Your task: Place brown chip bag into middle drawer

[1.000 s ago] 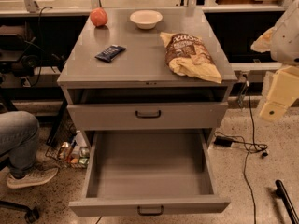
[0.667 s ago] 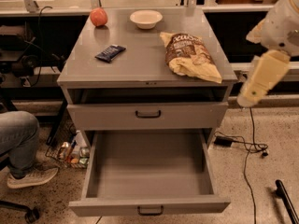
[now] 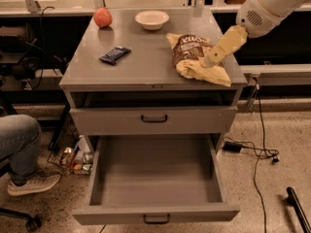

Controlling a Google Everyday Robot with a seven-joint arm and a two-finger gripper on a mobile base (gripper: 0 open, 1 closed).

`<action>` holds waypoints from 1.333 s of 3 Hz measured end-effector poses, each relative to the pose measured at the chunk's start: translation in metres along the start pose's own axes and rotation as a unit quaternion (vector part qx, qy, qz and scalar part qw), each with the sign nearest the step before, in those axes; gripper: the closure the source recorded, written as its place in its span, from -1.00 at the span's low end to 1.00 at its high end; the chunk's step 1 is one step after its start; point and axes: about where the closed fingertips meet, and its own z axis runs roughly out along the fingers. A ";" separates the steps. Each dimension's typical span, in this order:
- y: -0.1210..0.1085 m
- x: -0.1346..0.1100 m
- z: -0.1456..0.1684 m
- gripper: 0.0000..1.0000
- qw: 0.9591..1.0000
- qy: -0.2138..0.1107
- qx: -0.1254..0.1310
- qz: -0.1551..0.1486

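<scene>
My gripper should grip the dark brown panel (image 3: 195,52) in the middle of the brown chip bag next.
The brown chip bag (image 3: 194,56), pale yellow with a dark brown panel and white lettering, lies on the right part of the cabinet top (image 3: 146,67). My gripper (image 3: 208,62) comes in from the upper right on a white arm and hangs over the bag's right side, its tip close to or touching the bag. The middle drawer (image 3: 155,178) is pulled fully out below, its grey tray bare, with a black handle on its front. The handled drawer above it (image 3: 154,119) is shut.
On the top there is a red apple (image 3: 102,17) at the back left, a white bowl (image 3: 152,19) at the back and a small dark-blue bar (image 3: 115,55) on the left. A person's leg and shoe (image 3: 22,154) are at the left. Cables (image 3: 257,152) lie on the floor at right.
My arm has swung from the right side of the cabinet leftward and in over the top, ending above the chip bag. The bag and drawers have not moved.
</scene>
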 end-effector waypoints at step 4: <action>-0.020 -0.039 0.085 -1.00 0.973 0.010 -0.010 0.230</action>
